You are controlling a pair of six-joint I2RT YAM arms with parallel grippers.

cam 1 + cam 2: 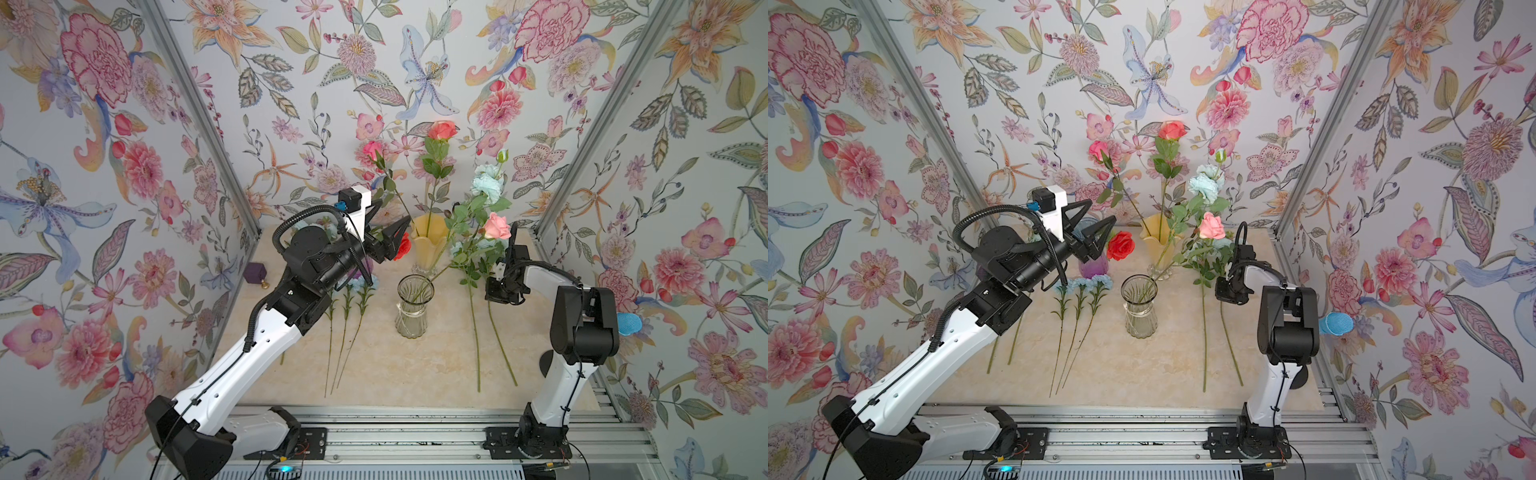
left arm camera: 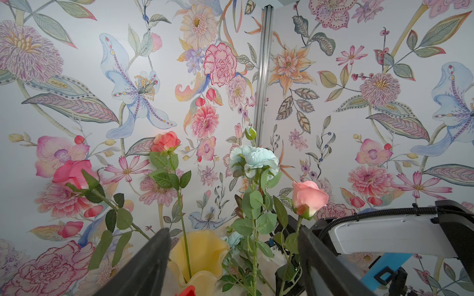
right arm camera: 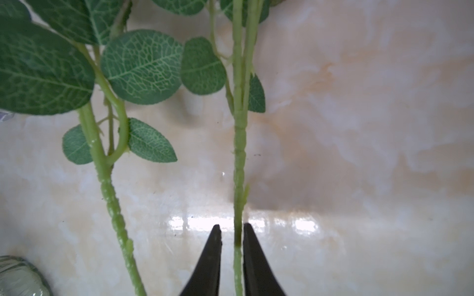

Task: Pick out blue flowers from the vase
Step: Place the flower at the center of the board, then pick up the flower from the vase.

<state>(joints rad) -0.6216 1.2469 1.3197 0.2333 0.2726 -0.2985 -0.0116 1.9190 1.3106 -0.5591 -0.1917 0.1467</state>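
Note:
I will close my left gripper on the stem [image 1: 444,254] [image 2: 254,280] just under the lowest leaves of the pale blue flower spray that leans out of the clear glass vase.
A pale blue flower spray [image 1: 487,185] [image 2: 254,159] leans up and to the right out of the clear glass vase [image 1: 412,305]. Several blue flowers [image 1: 1084,284] lie on the table left of that vase, partly under my left arm. Two more leafy stems [image 1: 478,332] lie to its right. My right gripper [image 3: 232,228] sits low over one of these stems [image 3: 239,153]. Its jaws stand slightly apart, with a gap on one side of the stem. My left gripper [image 1: 395,210] [image 2: 232,230] hangs open and empty in the air beside the yellow vase [image 1: 428,245].
The yellow vase holds coral and pink roses [image 1: 442,129]. A pink rose [image 1: 496,226] stands just behind my right gripper. A red rose [image 1: 1120,245] and a purple vase [image 1: 1094,266] are beneath my left gripper. A blue cylinder stands on a round black base at the table's right edge.

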